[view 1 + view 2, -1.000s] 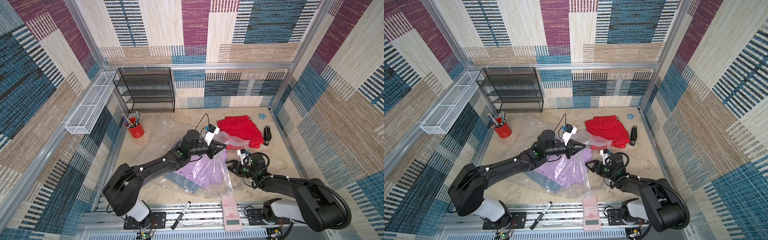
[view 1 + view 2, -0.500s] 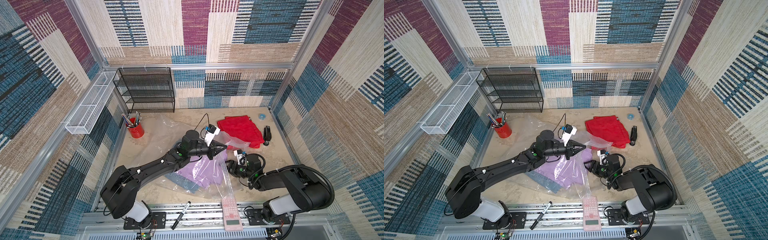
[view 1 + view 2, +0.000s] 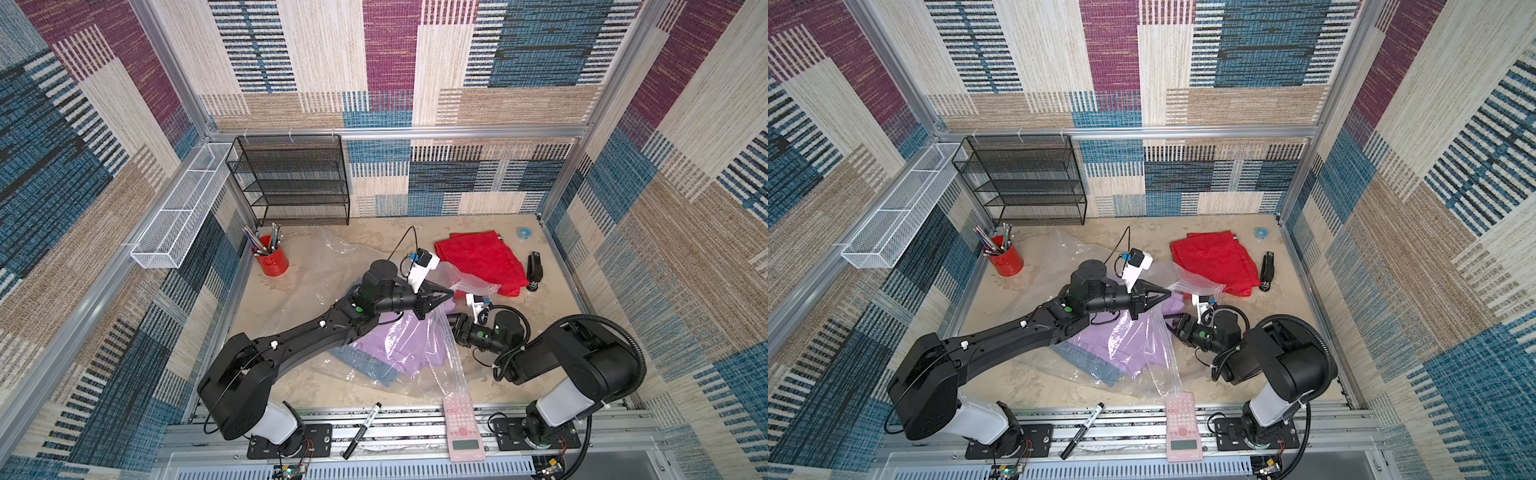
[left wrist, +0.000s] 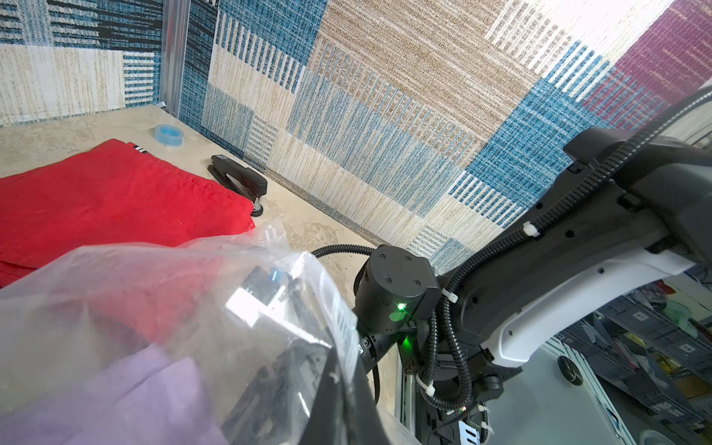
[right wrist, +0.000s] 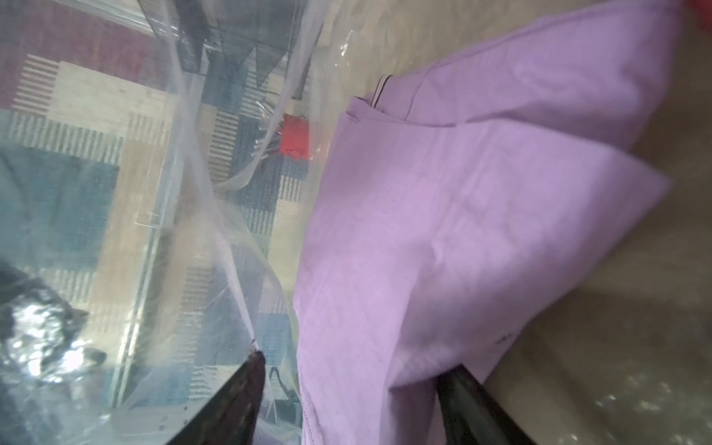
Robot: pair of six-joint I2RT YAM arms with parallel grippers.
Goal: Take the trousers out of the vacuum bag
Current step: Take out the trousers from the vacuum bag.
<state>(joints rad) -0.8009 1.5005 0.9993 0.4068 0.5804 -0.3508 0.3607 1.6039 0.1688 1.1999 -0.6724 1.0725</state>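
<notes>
My right gripper should push deeper into the bag and grip more cloth (image 5: 404, 222) before pulling, as its open fingers straddle just a thin fold of the lilac trousers.
The clear vacuum bag (image 3: 328, 266) lies crumpled across the middle of the table. My left gripper (image 3: 451, 294) is shut on its zip-strip edge (image 4: 343, 353) and holds that edge up. Inside the bag lie the lilac trousers (image 3: 1121, 345) on top of the denim trousers (image 3: 365, 365). The red trousers (image 3: 478, 257) lie outside the bag at the back right. My right gripper (image 5: 358, 362) is low at the bag's mouth. It stands open, one finger on each side of a fold of the lilac trousers (image 5: 443, 231).
A red pen cup (image 3: 272, 259), a black mesh rack (image 3: 291, 178) and a white wire basket (image 3: 178, 208) stand at the back left. A stapler (image 3: 534, 266) and a blue tape roll (image 3: 524, 232) lie by the right wall. A pink calculator (image 3: 461, 424) and a marker (image 3: 361, 428) rest on the front rail.
The right arm has raised its elbow and pushed its gripper a little further left, into the bag's mouth. The left arm has kept holding the bag's edge in place.
</notes>
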